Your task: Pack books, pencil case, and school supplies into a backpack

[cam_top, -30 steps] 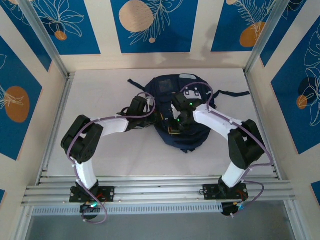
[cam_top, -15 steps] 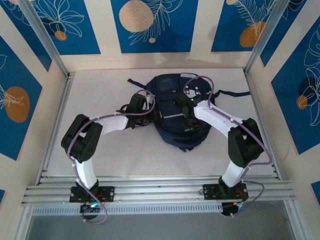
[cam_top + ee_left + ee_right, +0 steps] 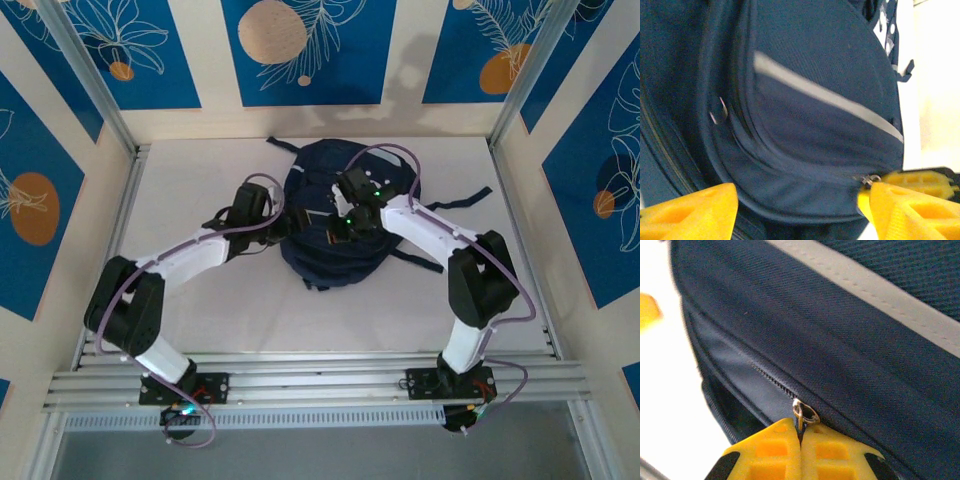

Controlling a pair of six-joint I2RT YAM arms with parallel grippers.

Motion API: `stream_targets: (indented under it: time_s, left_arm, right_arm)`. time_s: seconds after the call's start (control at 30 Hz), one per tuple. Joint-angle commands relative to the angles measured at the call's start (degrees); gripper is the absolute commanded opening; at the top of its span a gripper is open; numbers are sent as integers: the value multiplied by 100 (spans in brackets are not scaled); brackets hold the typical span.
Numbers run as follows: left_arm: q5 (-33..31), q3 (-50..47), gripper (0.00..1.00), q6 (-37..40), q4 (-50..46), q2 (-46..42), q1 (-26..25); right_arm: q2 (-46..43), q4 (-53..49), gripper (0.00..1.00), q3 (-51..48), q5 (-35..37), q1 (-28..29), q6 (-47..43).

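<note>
My right gripper is holding the zipper pull while the backpack lies loose, so next my left gripper grips the backpack's near corner (image 3: 293, 262) to keep it still.
The navy backpack (image 3: 322, 262) lies at the middle of the white table, its pale grey stripe (image 3: 830, 97) facing my left wrist camera. My left gripper (image 3: 277, 224) is at its left flank, open; the yellow fingers (image 3: 690, 212) stand wide apart, with the bag's bulging edge (image 3: 800, 200) seen between them. My right gripper (image 3: 341, 229) is over the bag's front, shut on a small metal zipper pull (image 3: 804, 415) at the end of a row of zipper teeth (image 3: 772, 379). The backpack (image 3: 850, 355) fills the space behind the right gripper (image 3: 801, 440). The books, pencil case and school supplies are hidden.
Dark straps (image 3: 468, 196) trail off the bag to the right and at the back. Bare table (image 3: 200, 305) lies in front of and left of the bag. An aluminium rail frame (image 3: 320, 380) runs along the near edge, and patterned walls enclose the other sides.
My left gripper has gone from shut to open and let go of the bag's left edge. The backpack has slid and turned leftward, and the right gripper went left with the zipper pull.
</note>
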Motion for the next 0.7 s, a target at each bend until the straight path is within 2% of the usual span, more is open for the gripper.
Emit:
stream_targets:
  time_s: [0.0,0.17,0.3,0.33,0.4,0.47,0.5,0.67]
  left_arm:
    - [-56,-272,73,-703,418,-18,-99]
    - [-351,-90,74,-992,942,449,-122]
    - [-848,326,68,-656,798,1025,-110]
    - [-912,375,62,-552,840,1144,-93]
    - [-965,395,42,-448,876,1308,-41]
    - [-951,309,23,-369,954,1382,33]
    - [-970,284,19,-324,933,1395,61]
    - [-1013,211,16,-75,664,1389,203]
  right_arm:
    - [126,916,0,227,-1039,34,472]
    - [118,1348,0,-91,-1748,163,781]
    - [-71,1336,0,-543,-2015,305,708]
    - [-127,1240,0,-660,-2044,329,639]
    - [-252,892,0,-841,-2003,337,364]
    - [-406,308,0,-1007,-1618,329,-81]
    - [-471,36,0,-1053,-1393,313,-286]
    - [-786,-1050,0,-1316,-6,-165,-968]
